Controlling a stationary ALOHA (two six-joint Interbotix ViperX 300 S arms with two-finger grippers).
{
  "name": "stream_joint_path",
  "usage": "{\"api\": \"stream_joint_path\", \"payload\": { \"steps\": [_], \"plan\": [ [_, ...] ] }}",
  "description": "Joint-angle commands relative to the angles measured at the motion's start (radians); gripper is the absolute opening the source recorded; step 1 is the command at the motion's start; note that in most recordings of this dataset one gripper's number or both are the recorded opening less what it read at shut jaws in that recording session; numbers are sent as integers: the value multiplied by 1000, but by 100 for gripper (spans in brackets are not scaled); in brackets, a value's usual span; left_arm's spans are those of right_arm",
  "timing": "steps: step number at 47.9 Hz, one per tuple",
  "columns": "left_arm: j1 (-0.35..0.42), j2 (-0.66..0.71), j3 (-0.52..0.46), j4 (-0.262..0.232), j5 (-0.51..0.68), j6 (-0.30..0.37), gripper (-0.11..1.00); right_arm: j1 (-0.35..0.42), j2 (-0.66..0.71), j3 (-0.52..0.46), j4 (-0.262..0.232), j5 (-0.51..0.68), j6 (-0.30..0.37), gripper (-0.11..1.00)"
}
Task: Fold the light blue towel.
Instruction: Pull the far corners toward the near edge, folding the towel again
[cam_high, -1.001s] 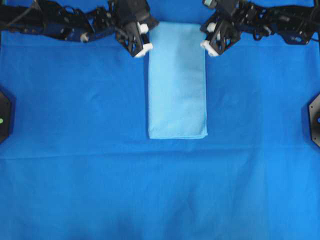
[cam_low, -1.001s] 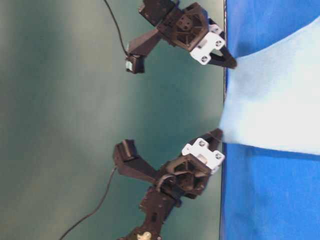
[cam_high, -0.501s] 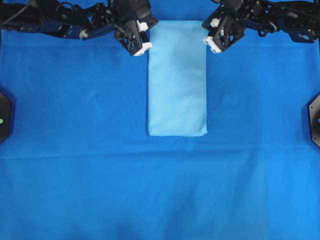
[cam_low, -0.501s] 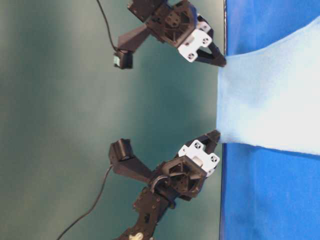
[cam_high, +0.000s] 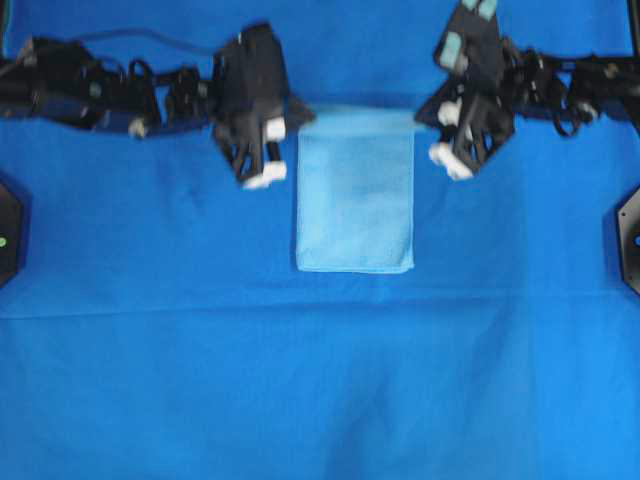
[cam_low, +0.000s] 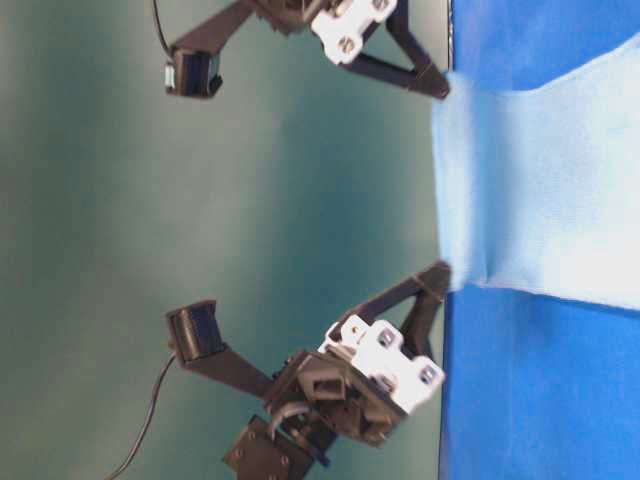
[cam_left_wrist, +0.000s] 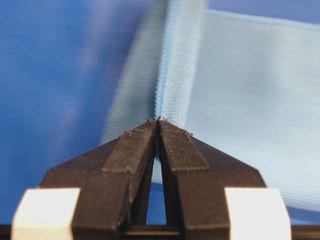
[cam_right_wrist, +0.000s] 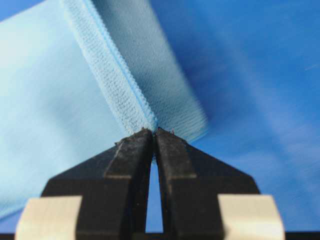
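Note:
I will release the lifted corner with my left gripper just inside the light blue towel's near corner (cam_high: 303, 260) on the same side.
The light blue towel (cam_high: 355, 205) lies as a narrow folded strip in the middle of the table. Its far end is lifted off the surface and curls toward the near end. My left gripper (cam_high: 302, 119) is shut on the far left corner, and the hem runs straight out from its tips (cam_left_wrist: 158, 120). On the far right corner my right gripper (cam_high: 421, 116) is shut the same way (cam_right_wrist: 153, 130). From table level the towel (cam_low: 540, 190) rises as a raised sheet stretched between the two grippers. Its near end stays flat.
A large deep royal-blue cloth (cam_high: 320, 380) covers the whole table under the towel. Black mounts sit at the left edge (cam_high: 8, 235) and right edge (cam_high: 630, 240). Both arms reach in from the left and right sides.
Both grippers have lifted the towel's far end and carried it toward the near end, so the strip looks shorter from above. Their grips stay shut.

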Motion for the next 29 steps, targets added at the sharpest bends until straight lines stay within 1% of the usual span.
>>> {"api": "stream_joint_path", "payload": {
  "steps": [1, 10, 15, 23, 29],
  "plan": [
    [-43, -31, 5, 0, 15, -11, 4, 43, -25, 5, 2, 20, 20, 4],
    [-160, -26, 11, -3, 64, -17, 4, 164, -26, 14, 2, 44, 71, 4],
    [-219, -23, 11, -3, 67, -43, 4, 213, -26, 17, 2, 54, 98, 4],
    [-273, -21, 18, -3, 71, -95, 4, 273, -20, 18, 0, 57, 149, 4],
    [-279, -12, 26, -3, 66, -100, 4, 285, -2, 18, 0, 49, 160, 4]
  ]
}}
